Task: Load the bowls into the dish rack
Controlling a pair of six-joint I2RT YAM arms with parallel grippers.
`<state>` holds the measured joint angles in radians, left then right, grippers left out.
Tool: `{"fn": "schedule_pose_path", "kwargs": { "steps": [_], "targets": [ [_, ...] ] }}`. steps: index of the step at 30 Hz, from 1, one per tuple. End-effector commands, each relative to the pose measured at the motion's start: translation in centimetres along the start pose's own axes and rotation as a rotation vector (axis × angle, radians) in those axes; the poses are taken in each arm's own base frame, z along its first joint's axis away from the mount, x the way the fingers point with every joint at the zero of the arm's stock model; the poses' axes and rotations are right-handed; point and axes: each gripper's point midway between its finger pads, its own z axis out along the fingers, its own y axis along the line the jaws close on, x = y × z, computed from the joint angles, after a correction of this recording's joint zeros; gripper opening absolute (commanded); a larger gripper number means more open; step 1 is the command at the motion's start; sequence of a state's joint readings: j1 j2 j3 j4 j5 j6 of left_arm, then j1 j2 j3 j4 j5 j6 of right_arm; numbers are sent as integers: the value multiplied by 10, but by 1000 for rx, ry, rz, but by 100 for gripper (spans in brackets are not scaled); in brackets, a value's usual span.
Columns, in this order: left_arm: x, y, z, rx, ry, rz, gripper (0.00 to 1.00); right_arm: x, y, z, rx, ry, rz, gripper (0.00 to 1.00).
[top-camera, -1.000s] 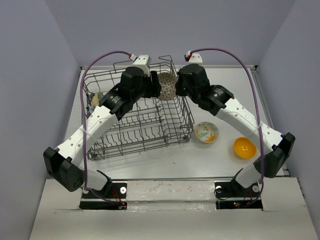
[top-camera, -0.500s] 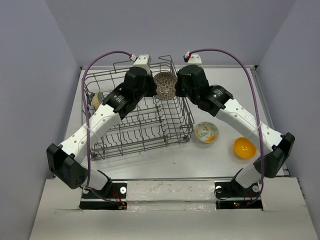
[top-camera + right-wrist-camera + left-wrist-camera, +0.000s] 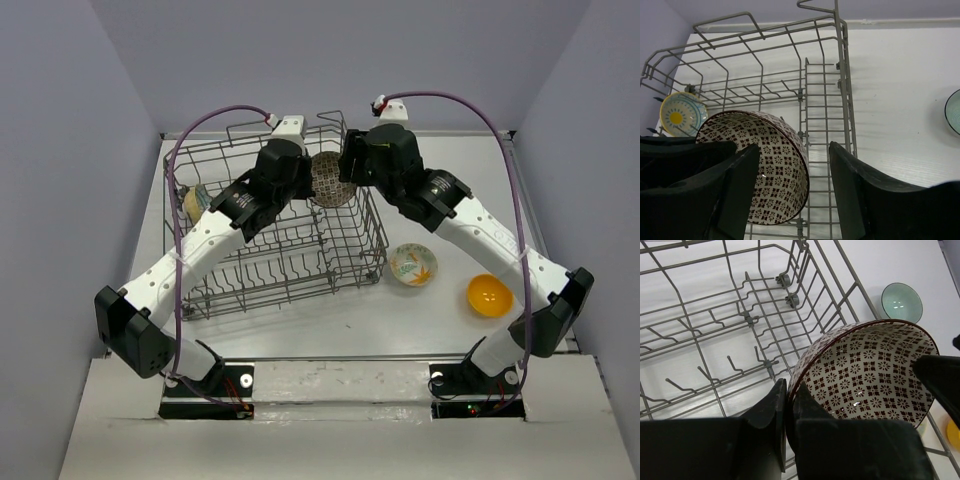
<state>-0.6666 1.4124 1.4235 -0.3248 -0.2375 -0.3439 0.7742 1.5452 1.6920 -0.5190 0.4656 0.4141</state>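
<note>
Next, my left gripper lets go of the brown patterned bowl in the dish rack (image 3: 225,186), where it will sit close beside the yellow floral bowl.
The brown patterned bowl (image 3: 329,178) hangs on its side over the far right corner of the dish rack (image 3: 262,262). My left gripper (image 3: 789,390) is shut on this bowl's (image 3: 870,365) rim, one finger inside and one outside. My right gripper (image 3: 794,147) stands open, its fingers straddling the same bowl's (image 3: 777,165) edge without pinching it. A yellow floral bowl (image 3: 677,114) stands in the rack's left side. The leaf-pattern bowl (image 3: 412,264) and the orange bowl (image 3: 490,295) lie on the table right of the rack. The pale teal bowl (image 3: 901,301) lies right of the rack.
The rack's raised wire sides (image 3: 842,75) and upright tines (image 3: 735,362) stand close under both grippers. Purple cables (image 3: 510,200) loop above each arm. Grey walls enclose the table on three sides.
My left gripper closed onto the patterned bowl's rim. My right gripper, which was shut on that bowl, opened and let go. The bowl shifted slightly toward the rack.
</note>
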Motion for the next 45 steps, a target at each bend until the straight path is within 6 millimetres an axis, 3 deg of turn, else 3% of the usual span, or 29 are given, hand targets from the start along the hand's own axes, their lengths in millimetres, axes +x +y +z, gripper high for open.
{"fn": "schedule_pose_path", "kwargs": {
  "steps": [1,3,6,8,13,16,19,22,32,45],
  "targets": [
    [-59,-6,-25,11,-187,-51,0,-56,-2,-31,-9,-159,62,64],
    [-66,-1,-31,-12,-210,-52,0,-57,-9,-36,15,-169,63,64],
    [-79,21,-38,-127,-248,-53,0,-57,-24,-45,61,-186,67,65],
    [-87,45,-43,-246,-284,-54,0,-53,-32,-48,83,-186,66,65],
    [-102,108,-64,-541,-320,-34,0,-19,-44,-41,120,-115,26,66],
    [-103,141,-76,-730,-303,18,0,-8,-43,-38,112,-84,20,66],
    [-103,189,-90,-982,-278,64,0,5,-42,-35,96,-49,8,66],
    [-97,212,-88,-1101,-227,120,0,19,-42,-29,97,-16,-10,66],
    [-67,256,-57,-1368,-22,307,0,31,-43,-25,92,9,-16,66],
    [-47,268,-39,-1453,87,431,0,37,-40,-23,68,16,-12,65]
  ]
}}
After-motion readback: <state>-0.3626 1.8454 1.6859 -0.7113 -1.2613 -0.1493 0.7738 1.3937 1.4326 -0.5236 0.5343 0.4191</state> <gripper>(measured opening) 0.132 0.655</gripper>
